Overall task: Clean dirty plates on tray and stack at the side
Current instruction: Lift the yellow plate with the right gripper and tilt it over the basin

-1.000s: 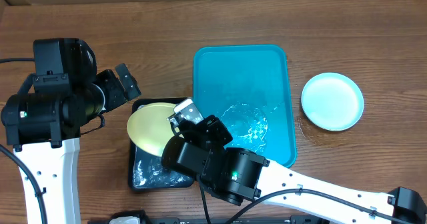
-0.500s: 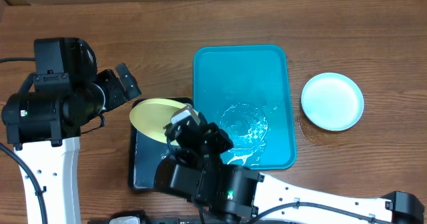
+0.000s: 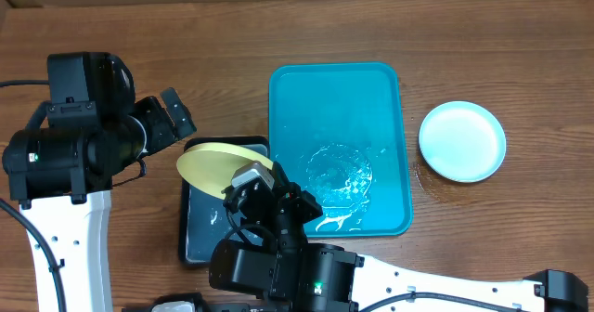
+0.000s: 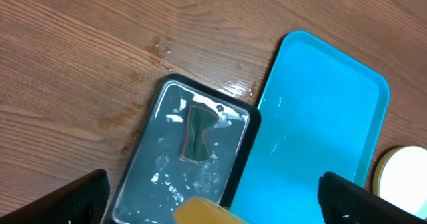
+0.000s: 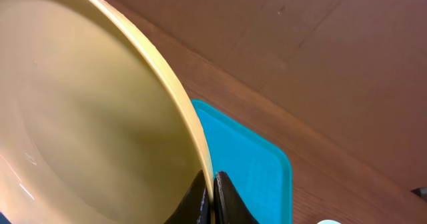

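Next, my right gripper releases the yellow-green plate on top of the pale blue plate [image 3: 461,141] next to the turquoise tray.
My right gripper [image 3: 252,175] is shut on the rim of a yellow-green plate [image 3: 215,166] and holds it tilted above the black tray's far end. In the right wrist view the plate [image 5: 87,111] fills the left side, its rim pinched between my fingers [image 5: 213,196]. The turquoise tray [image 3: 339,98] lies right of it, wet, with no plates on it. A pale blue plate [image 3: 462,141] rests on the wood table to the tray's right. My left gripper [image 4: 213,181] is open and empty, above the black tray. No third plate is in view.
A black tray [image 3: 200,238] with water stands left of the turquoise tray [image 4: 320,111]. In the left wrist view a dark sponge-like piece [image 4: 197,134] lies in the black tray [image 4: 160,91]. Water spots mark the wood near it.
My right arm has drawn back toward the front edge. The yellow-green plate has tilted up and shifted slightly toward the far end of the black tray. My left arm has not moved.
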Robot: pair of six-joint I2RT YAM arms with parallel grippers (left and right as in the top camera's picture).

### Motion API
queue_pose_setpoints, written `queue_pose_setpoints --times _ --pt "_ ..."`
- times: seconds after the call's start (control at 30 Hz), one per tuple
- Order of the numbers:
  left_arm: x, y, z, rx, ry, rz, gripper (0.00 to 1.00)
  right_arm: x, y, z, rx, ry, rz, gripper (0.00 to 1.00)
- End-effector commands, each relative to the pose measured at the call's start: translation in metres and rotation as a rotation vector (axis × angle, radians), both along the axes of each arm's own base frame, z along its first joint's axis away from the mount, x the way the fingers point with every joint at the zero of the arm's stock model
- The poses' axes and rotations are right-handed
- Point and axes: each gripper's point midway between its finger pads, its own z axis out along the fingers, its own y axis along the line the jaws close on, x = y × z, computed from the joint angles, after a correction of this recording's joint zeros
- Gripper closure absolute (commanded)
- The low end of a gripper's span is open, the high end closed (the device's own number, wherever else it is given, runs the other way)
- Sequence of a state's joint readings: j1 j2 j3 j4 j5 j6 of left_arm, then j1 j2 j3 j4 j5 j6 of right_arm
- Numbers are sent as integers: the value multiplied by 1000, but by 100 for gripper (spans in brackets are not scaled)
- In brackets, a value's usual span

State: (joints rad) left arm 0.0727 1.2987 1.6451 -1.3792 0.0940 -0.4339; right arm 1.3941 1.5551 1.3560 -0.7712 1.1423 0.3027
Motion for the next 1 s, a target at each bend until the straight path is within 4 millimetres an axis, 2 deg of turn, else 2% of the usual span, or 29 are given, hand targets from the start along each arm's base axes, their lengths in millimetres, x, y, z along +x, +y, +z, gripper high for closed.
queue_pose_setpoints --times 0.0,0.97 --pt "2 -1 3 3 -10 -17 0 0 0 10 5 -33 -10 96" --pt "2 -1 3 2 -10 -17 0 1 -2 12 -25 -47 -10 96"
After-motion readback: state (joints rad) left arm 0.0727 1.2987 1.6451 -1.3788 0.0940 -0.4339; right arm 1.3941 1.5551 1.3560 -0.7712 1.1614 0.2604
